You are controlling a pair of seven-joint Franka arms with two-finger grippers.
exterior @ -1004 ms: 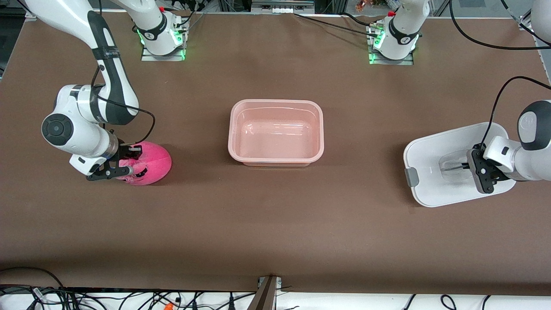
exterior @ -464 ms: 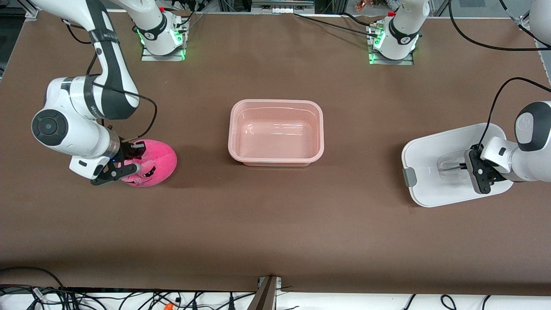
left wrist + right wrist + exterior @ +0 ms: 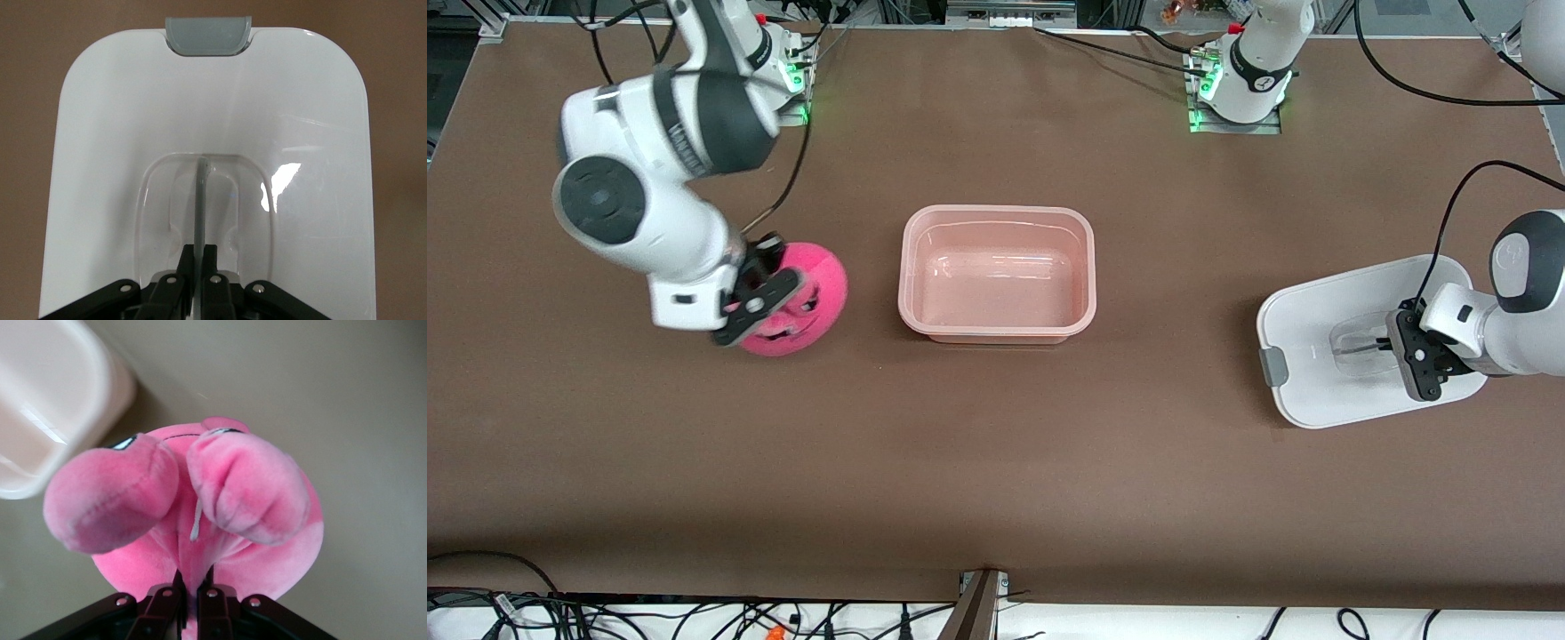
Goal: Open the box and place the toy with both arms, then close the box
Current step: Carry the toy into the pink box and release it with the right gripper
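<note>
My right gripper is going to let go of the bright pink plush toy on the pink tub's bottom, near its middle [image 3: 1016, 292]. The toy is now in the air over the table.
The pink tub of the box [image 3: 997, 276] stands open in the middle of the table; its rim also shows in the right wrist view [image 3: 47, 407]. My right gripper [image 3: 769, 298] is shut on the bright pink plush toy [image 3: 805, 307] and holds it in the air over the table, between the right arm's end and the tub. In the right wrist view the toy [image 3: 193, 500] hangs pinched in the gripper [image 3: 194, 587]. The white lid [image 3: 1325, 338] is held in the air above the table at the left arm's end. My left gripper [image 3: 1392, 342] is shut on the thin rib of the lid's recessed handle [image 3: 200, 207], the gripper [image 3: 199, 257] low over the lid [image 3: 120, 133].
The two arm bases [image 3: 760, 76] [image 3: 1240, 84] stand along the table's edge farthest from the front camera. Cables [image 3: 694, 618] lie below the table's near edge. A grey clip [image 3: 1278, 365] sits on the lid's side toward the tub.
My right gripper has lifted the toy off the table and carried it toward the tub. The left gripper has stayed on the lid's handle.
</note>
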